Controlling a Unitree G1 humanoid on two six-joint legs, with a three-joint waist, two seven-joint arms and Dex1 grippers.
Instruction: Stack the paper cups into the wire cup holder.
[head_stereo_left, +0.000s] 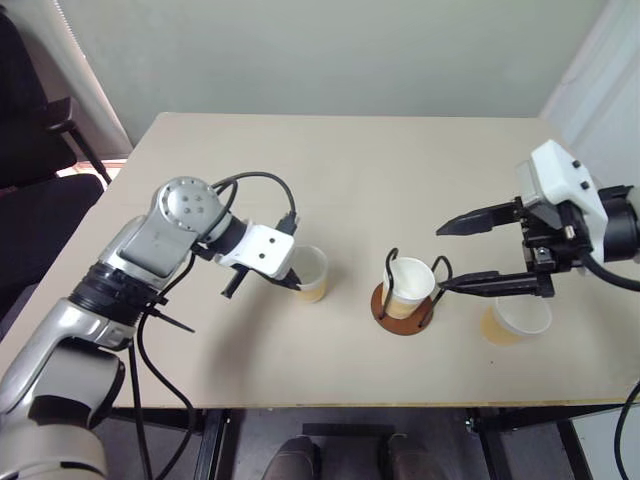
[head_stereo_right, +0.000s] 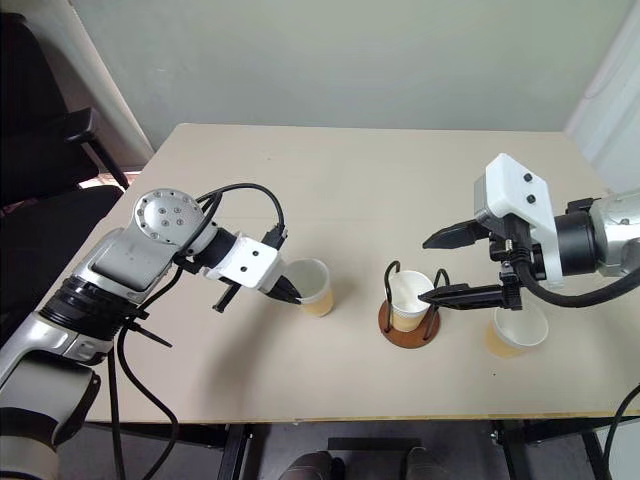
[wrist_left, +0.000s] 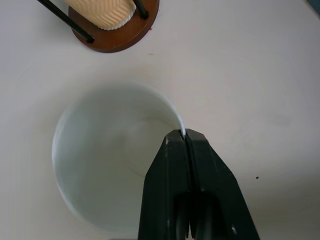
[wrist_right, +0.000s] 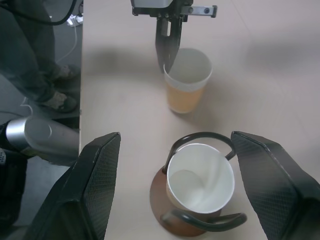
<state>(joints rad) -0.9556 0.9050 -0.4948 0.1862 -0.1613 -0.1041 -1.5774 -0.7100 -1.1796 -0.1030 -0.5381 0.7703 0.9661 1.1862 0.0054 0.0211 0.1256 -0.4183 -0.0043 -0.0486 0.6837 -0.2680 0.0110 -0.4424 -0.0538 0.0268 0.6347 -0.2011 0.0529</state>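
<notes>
The paper cup in my left gripper should be let go inside the other paper cup (head_stereo_left: 411, 280) (wrist_left: 104, 9) standing in the wire cup holder.
My left gripper (head_stereo_left: 297, 280) is shut on the near rim of a paper cup (head_stereo_left: 312, 272) that stands upright on the table, left of the wire cup holder (head_stereo_left: 385, 315). In the left wrist view both black fingers (wrist_left: 172, 165) pinch the cup's white rim (wrist_left: 181, 125). A second paper cup (head_stereo_left: 408, 285) sits upright inside the holder's black wire loops. My right gripper (head_stereo_left: 440, 260) hangs open just right of the holder and holds nothing. A third paper cup (head_stereo_left: 515, 320) stands on the table under the right gripper's lower finger.
The pale table (head_stereo_left: 350, 170) ends close to the cups along its front edge (head_stereo_left: 400, 405). A black chair (head_stereo_left: 30, 190) stands off the table's left side. The far half of the table is bare.
</notes>
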